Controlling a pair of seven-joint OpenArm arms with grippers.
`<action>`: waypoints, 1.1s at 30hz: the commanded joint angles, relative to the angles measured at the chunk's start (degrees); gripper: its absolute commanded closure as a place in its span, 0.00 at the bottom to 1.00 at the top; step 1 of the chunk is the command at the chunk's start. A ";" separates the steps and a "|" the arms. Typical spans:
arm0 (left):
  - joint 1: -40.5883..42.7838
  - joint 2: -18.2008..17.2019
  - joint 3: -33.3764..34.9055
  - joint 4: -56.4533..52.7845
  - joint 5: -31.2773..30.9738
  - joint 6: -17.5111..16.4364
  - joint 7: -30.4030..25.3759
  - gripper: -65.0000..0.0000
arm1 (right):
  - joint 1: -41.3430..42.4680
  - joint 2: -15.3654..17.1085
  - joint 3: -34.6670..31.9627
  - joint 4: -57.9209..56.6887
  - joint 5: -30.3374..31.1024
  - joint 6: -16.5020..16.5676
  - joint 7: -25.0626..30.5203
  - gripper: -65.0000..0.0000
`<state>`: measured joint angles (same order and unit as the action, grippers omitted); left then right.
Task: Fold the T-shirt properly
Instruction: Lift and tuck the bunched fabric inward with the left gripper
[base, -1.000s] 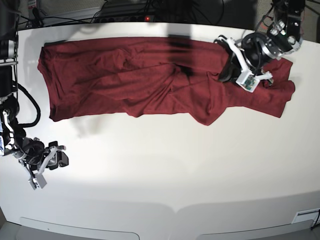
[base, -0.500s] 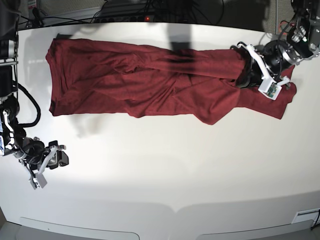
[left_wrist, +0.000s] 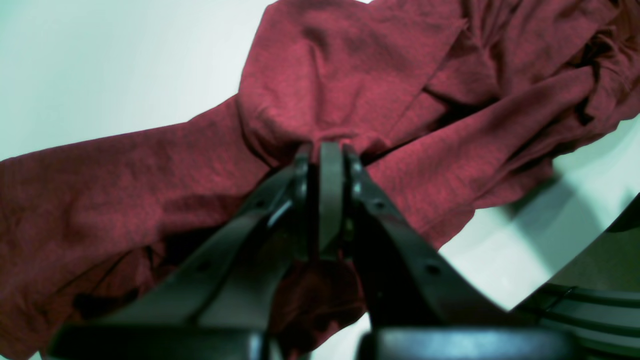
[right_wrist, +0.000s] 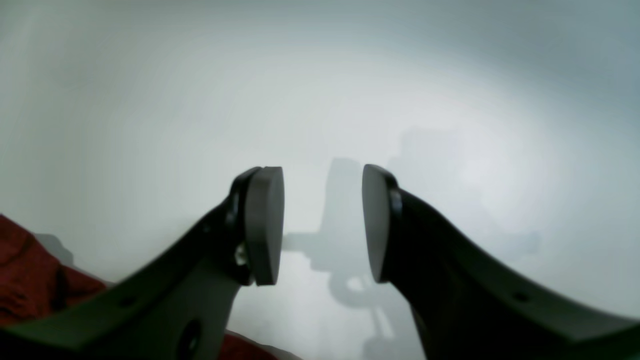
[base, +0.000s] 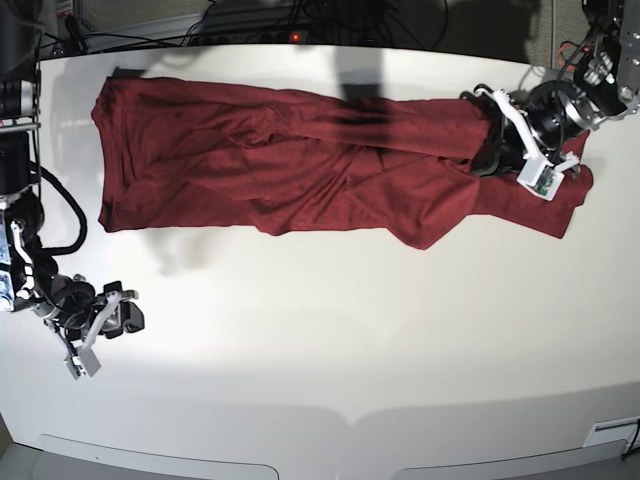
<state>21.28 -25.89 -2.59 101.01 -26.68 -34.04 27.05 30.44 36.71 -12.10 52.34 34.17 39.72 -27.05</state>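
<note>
A T-shirt flap lies doubled back beside my left gripper's pinch; it should take the T-shirt's fold nearer the flap (base: 466, 188) and pull it flat.
The T-shirt (base: 300, 160) is a plain maroon garment stretched in a long wrinkled band across the far part of the white table (base: 350, 350). My left gripper (base: 478, 155) is at the shirt's right end, shut on a pinch of its fabric. In the left wrist view the fingers (left_wrist: 330, 165) are pressed together, with the T-shirt (left_wrist: 350, 75) bunched at their tips. My right gripper (base: 128, 312) hovers over bare table near the left edge, well in front of the shirt. Its jaws stand open in the right wrist view (right_wrist: 322, 225) with nothing between them. A scrap of maroon T-shirt (right_wrist: 25, 280) shows at that view's lower left.
Cables and a power strip (base: 290, 35) lie beyond the table's far edge. A small white label (base: 610, 435) sits at the front right corner. The right arm's forearm and wrist show along the left edge beside the shirt.
Over the last second my left gripper has dragged the shirt's right end to the right, stretching the garment and shifting its left edge rightward. The right gripper has barely moved.
</note>
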 joint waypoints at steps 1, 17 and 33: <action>-0.17 -0.81 -0.37 1.20 -1.05 -0.02 -1.33 0.98 | 1.77 0.74 0.50 0.79 0.46 0.28 1.07 0.60; -0.63 -0.81 -0.37 1.20 -0.98 -0.02 -1.36 1.00 | 1.77 -0.02 0.50 0.79 0.44 0.28 -0.42 0.60; -0.22 -0.79 9.57 1.20 14.27 0.04 -4.09 0.73 | 1.77 -0.02 0.50 0.79 0.46 0.28 -0.44 0.60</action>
<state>21.30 -26.00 7.35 101.12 -11.66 -34.39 24.08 30.46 35.68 -12.10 52.34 34.17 39.72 -28.58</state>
